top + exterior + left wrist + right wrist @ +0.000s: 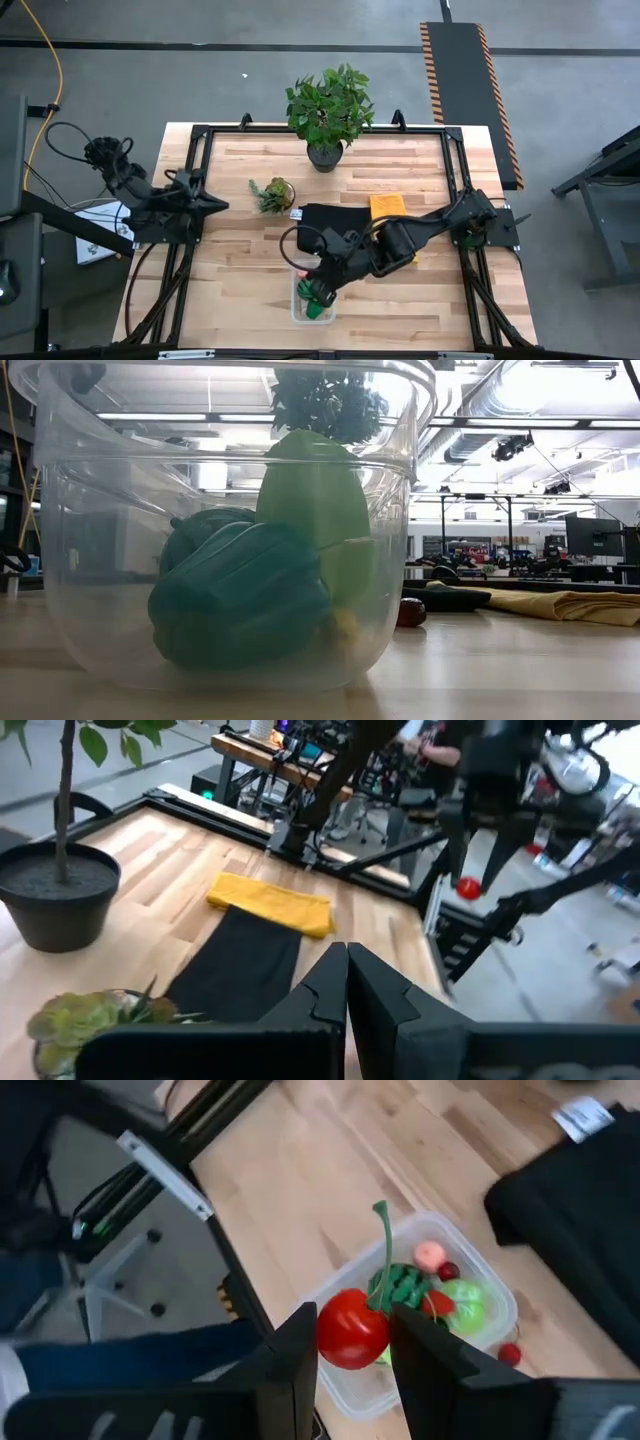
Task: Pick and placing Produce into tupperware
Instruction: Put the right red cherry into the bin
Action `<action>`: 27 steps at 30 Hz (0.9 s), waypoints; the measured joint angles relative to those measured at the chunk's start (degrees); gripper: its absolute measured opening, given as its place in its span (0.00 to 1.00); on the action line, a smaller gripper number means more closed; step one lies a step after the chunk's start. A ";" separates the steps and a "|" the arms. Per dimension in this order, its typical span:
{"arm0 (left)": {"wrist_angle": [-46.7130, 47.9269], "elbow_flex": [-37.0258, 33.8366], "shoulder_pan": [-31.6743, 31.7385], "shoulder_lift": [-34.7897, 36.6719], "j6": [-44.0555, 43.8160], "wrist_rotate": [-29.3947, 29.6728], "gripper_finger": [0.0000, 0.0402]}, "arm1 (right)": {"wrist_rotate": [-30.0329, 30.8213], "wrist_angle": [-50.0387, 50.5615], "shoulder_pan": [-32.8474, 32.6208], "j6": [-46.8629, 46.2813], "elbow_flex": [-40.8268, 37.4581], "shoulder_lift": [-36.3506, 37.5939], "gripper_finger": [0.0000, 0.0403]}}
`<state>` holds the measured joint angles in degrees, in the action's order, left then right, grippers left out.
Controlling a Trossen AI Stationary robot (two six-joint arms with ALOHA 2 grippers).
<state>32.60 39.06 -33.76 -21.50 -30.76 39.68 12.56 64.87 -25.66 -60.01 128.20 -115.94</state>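
Note:
My right gripper should release the red toy fruit, which hangs over the container now, in the clear tupperware (pixel 323 285) (pixel 413 1318), next to the striped green watermelon.
The clear tupperware (pixel 297 316) (pixel 470 1248) sits near the table's near edge and fills the low view (pixel 90 560). In it lie a dark green pepper (pixel 240 600) (pixel 405 1288), a lime-green fruit (pixel 315 490) (pixel 462 1302), a pink piece (pixel 430 1256) and a small dark red one (pixel 448 1270). My right gripper (pixel 318 290) (pixel 352 1342) hangs over the container, shut on a red toy fruit (pixel 352 1330). A small red piece (pixel 510 1352) (pixel 410 612) rests on the wood just outside the container. My left gripper (pixel 215 205) (pixel 347 982) waits shut at the table's left side. My right gripper pinches the round red toy fruit (pixel 350 1332) between its two fingers, one on each side of the ball. The fingers come from above, pointing down at the container. The fruit is lifted clear, above the produce in the tupperware.
A black cloth (pixel 335 217) (pixel 240 965) and a folded yellow cloth (pixel 388 207) (pixel 270 903) lie mid-table, under the right arm. A small succulent (pixel 273 193) and a large potted plant (pixel 328 110) stand toward the far edge. Bare wood lies left of the container.

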 joint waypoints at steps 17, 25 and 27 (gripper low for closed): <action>-0.02 2.41 0.00 0.00 -4.37 -3.28 0.00 | -13.75 -14.56 5.04 6.26 -14.78 -0.13 0.23; 0.63 2.41 -0.02 0.00 -4.07 -3.28 0.00 | -16.07 -17.87 6.86 3.38 -19.21 -0.46 0.23; 0.73 2.41 -0.02 0.00 -4.02 -3.36 0.00 | -16.07 -18.23 6.94 2.84 -19.21 -1.42 0.23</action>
<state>33.33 41.47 -33.78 -21.50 -34.79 36.32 -3.51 46.64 -18.72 -57.18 108.99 -117.36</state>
